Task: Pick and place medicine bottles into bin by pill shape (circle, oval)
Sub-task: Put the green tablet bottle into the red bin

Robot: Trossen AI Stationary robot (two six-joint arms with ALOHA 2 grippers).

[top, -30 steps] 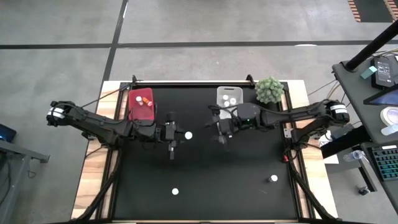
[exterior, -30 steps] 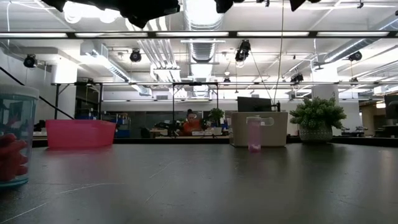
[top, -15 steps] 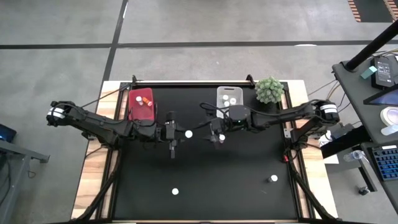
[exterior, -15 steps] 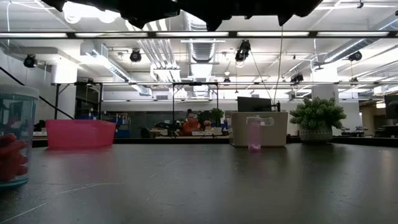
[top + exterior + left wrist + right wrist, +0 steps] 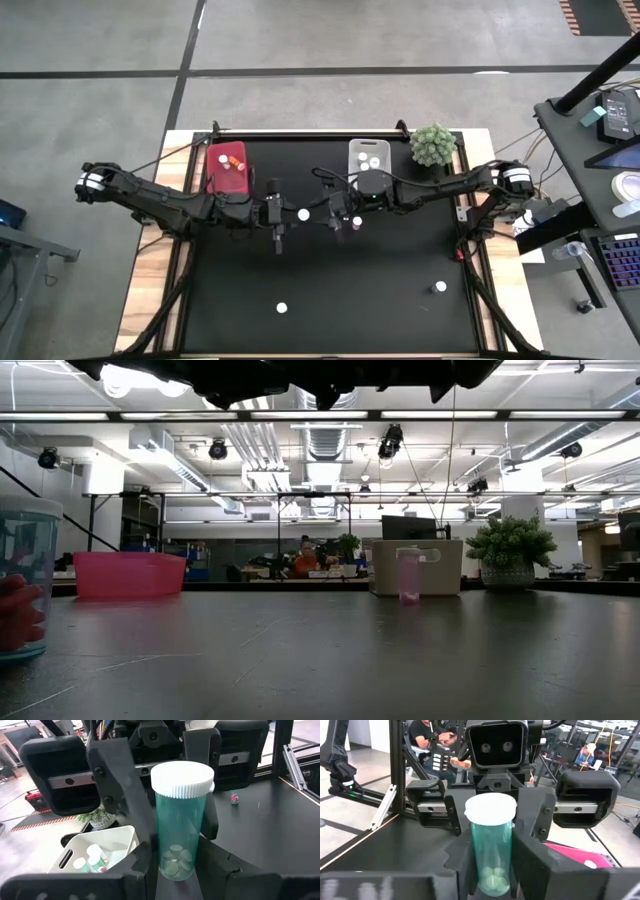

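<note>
I am pinching the green bottle's lower body with my left gripper, so I will hold it with my right gripper while my left gripper opens and grips under its white cap (image 5: 181, 806).
A green medicine bottle (image 5: 179, 832) with a white cap stands upright in mid-air over the middle of the table; its cap (image 5: 303, 214) shows from above. My left gripper (image 5: 292, 215) and my right gripper (image 5: 328, 216) face each other, both shut on it. Pale round pills lie on the bottle's bottom (image 5: 490, 879). A pinkish bottle (image 5: 410, 576) stands on the table under my right arm. Two more bottles (image 5: 282, 308) (image 5: 440, 287) stand near the front edge. My left gripper pinches the green bottle's lower body (image 5: 164, 862) between its two fingers, coming level from the table's left. The bottle is upright, cap up, lifted clear of the table. My right gripper has its two fingers against the opposite sides of the same bottle's body (image 5: 479, 862), below the cap. The fingers come level from the table's right, toward the left gripper.
A red bin (image 5: 227, 168) at the far left and a white bin (image 5: 368, 155) at the far middle each hold bottles. A green plant ball (image 5: 434, 144) sits at the far right. Another bottle (image 5: 20, 580) stands close to the low camera.
My right gripper has gone toward the table's left, up to the green bottle that my left gripper keeps still in the air, uncovering the pinkish bottle on the table.
</note>
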